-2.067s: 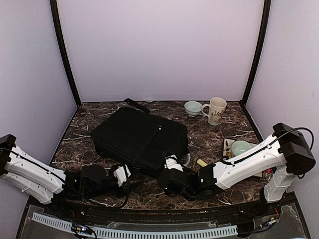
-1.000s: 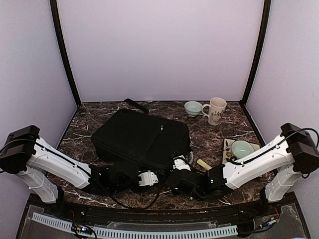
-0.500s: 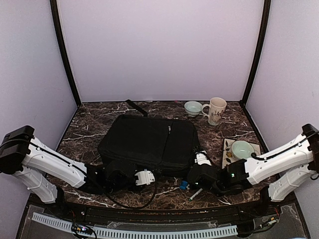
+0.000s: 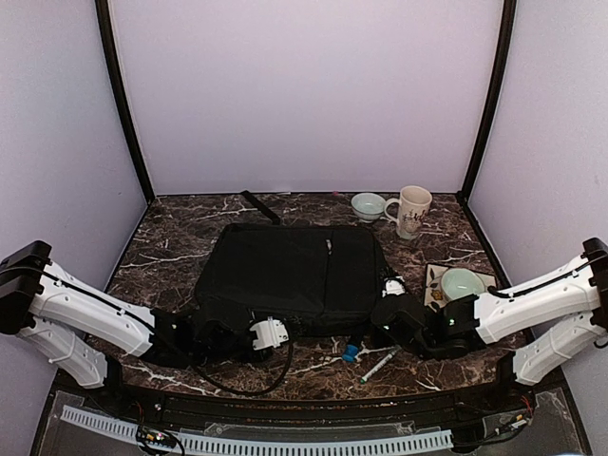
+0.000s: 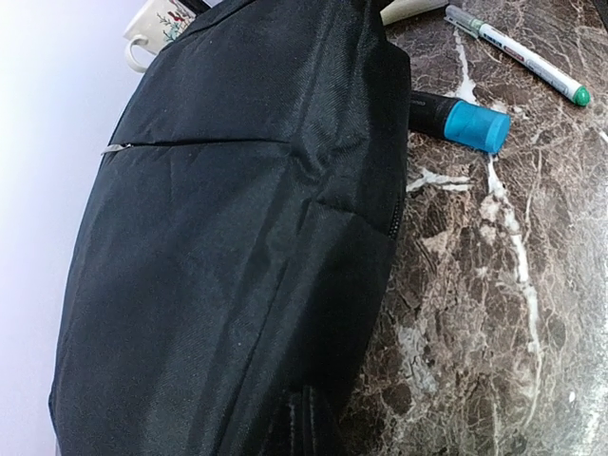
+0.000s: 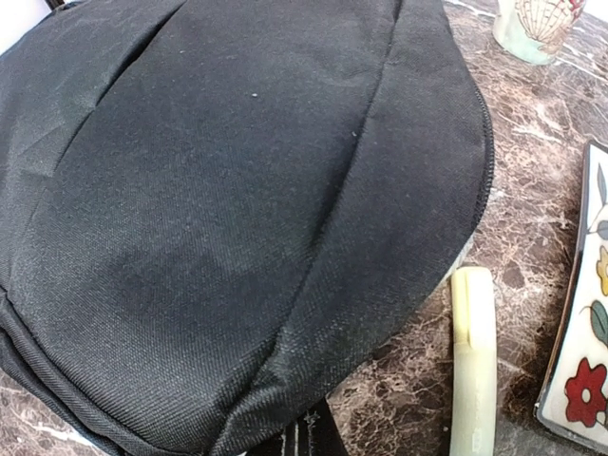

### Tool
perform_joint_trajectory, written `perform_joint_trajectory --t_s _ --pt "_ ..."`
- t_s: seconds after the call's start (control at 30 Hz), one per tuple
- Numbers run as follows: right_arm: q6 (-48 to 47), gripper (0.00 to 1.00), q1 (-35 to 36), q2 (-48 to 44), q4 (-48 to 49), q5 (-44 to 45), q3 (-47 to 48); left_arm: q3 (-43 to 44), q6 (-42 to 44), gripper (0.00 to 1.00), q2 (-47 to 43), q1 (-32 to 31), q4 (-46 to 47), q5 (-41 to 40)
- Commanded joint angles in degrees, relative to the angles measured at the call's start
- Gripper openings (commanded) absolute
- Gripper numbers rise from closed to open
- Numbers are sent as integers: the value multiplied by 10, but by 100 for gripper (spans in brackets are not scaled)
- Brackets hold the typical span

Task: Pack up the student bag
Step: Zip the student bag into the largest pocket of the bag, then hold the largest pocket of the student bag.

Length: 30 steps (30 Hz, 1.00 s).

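The student bag's zipped end faces the tray, so next my right gripper turns that end toward me before my left gripper retakes the bag's near edge (image 4: pixel 312 324).
The student bag (image 4: pixel 290 275) is a large flat black fabric case lying square to the table in the middle, its strap (image 4: pixel 258 205) trailing off the far side. My left gripper (image 4: pixel 275 333) sits at the bag's near edge. In the left wrist view its dark fingertips (image 5: pixel 309 426) are pinched together at the side of the bag (image 5: pixel 237 247). My right gripper (image 4: pixel 390 292) is at the bag's right near corner. In the right wrist view it (image 6: pixel 313 439) is shut against the bag's seam (image 6: pixel 285 190).
A black marker with a blue cap (image 4: pixel 350 353) (image 5: pixel 465 122) and a white pen (image 4: pixel 378 364) (image 5: pixel 522 57) lie near the front edge. A yellow highlighter (image 6: pixel 472 366) lies beside a flowered tray (image 4: pixel 437 277) holding a bowl (image 4: pixel 462 283). A mug (image 4: pixel 410 211) and small cup (image 4: pixel 369 206) stand at the back right.
The bag has swung from a diagonal to square and slid right, my right gripper going with it. The blue-capped marker and white pen, hidden a second ago, now lie in view by the front edge.
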Motion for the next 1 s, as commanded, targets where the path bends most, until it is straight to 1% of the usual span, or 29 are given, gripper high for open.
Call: perform_joint_trajectory --t_s 0.0,0.07,0.13,0.2,0.3,0.33,0.37,0.4,0.47,0.53,0.67,0.83,0.97 --pt "-44 0 -7 -8 54 -18 10 -8 -27 0 -23 3 -24 11" --pt "-72 0 -6 -5 83 -59 9 -2 -36 0 -26 3 -40 25" --pt "-95 0 -4 1 121 -118 7 1 -41 7 -30 -1 -48 28" --pt "-115 0 4 19 149 -156 17 1 -42 16 -39 -8 -56 27" --pt "-134 0 33 57 143 -158 53 9 -55 37 -56 -21 -86 28" --pt "-138 0 42 72 138 -158 74 13 -60 46 -61 -27 -97 31" --pt "-141 0 50 84 139 -167 83 18 -65 53 -65 -34 -110 31" --pt "-146 0 55 95 148 -178 94 22 -70 58 -67 -41 -122 31" --pt "-153 0 64 114 162 -197 112 26 -74 59 -68 -59 -132 24" --pt "-155 0 70 125 160 -196 127 22 -69 59 -66 -70 -128 23" --pt "-153 0 75 122 166 -195 126 11 -53 57 -47 -72 -84 -3" --pt "-152 0 83 106 172 -202 112 9 -19 48 -20 -71 -26 -48" --pt "-152 0 90 103 169 -202 109 6 2 46 -20 -71 13 -68"
